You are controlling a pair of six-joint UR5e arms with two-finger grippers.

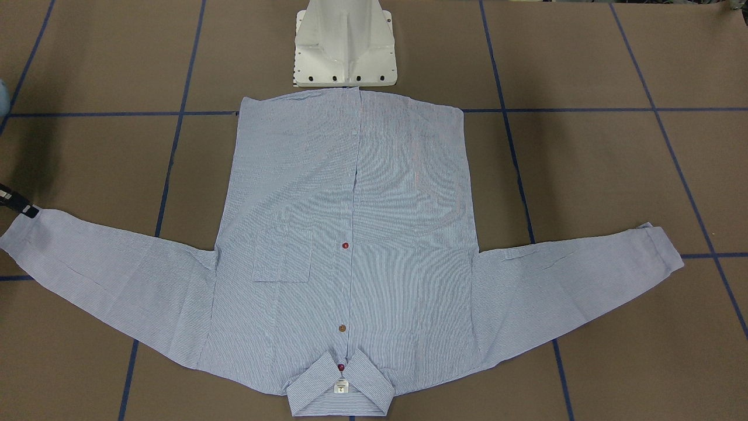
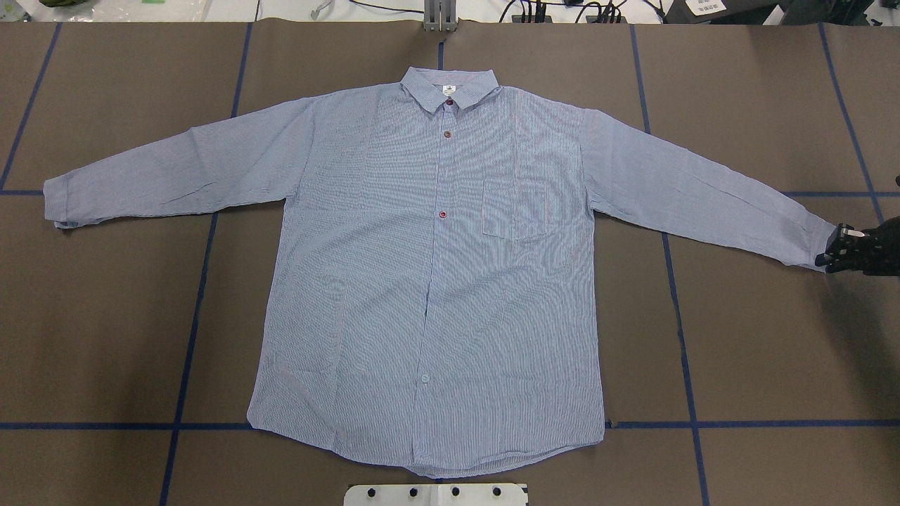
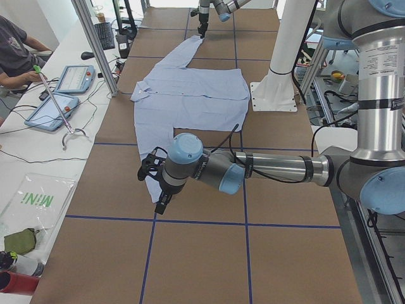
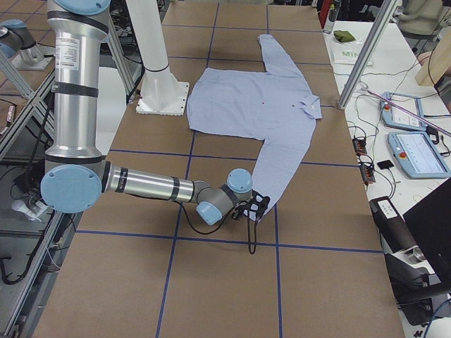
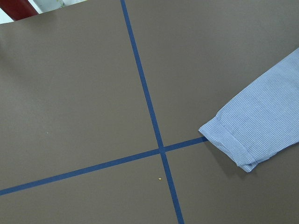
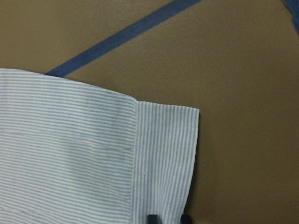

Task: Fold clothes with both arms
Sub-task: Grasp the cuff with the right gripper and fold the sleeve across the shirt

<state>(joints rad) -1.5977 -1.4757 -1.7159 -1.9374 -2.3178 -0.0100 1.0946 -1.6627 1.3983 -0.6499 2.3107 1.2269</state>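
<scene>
I need to use my right gripper to release the sleeve cuff on the shirt's chest, across the buttons from the pocket [image 1: 407, 279].
The light blue striped shirt [image 2: 436, 267] lies flat and face up on the brown table, buttoned, with both sleeves spread out; it also shows in the front view [image 1: 345, 234]. My right gripper [image 2: 838, 247] sits low at the end of one sleeve cuff [image 6: 163, 158]. Its two fingertips [image 6: 150, 218] stand partly open at the cuff's edge, closing on it. It shows at the left edge of the front view [image 1: 23, 207]. My left gripper [image 3: 162, 204] hovers beyond the other cuff [image 5: 233, 140]. It shows only in the exterior left view, so I cannot tell if it is open.
The white pedestal base [image 1: 345, 52] stands just behind the shirt's hem. Blue tape lines [image 5: 149, 121] cross the table. Tablets [image 3: 73, 79], cables and a seated operator [image 3: 16, 50] are along the far side beyond the collar.
</scene>
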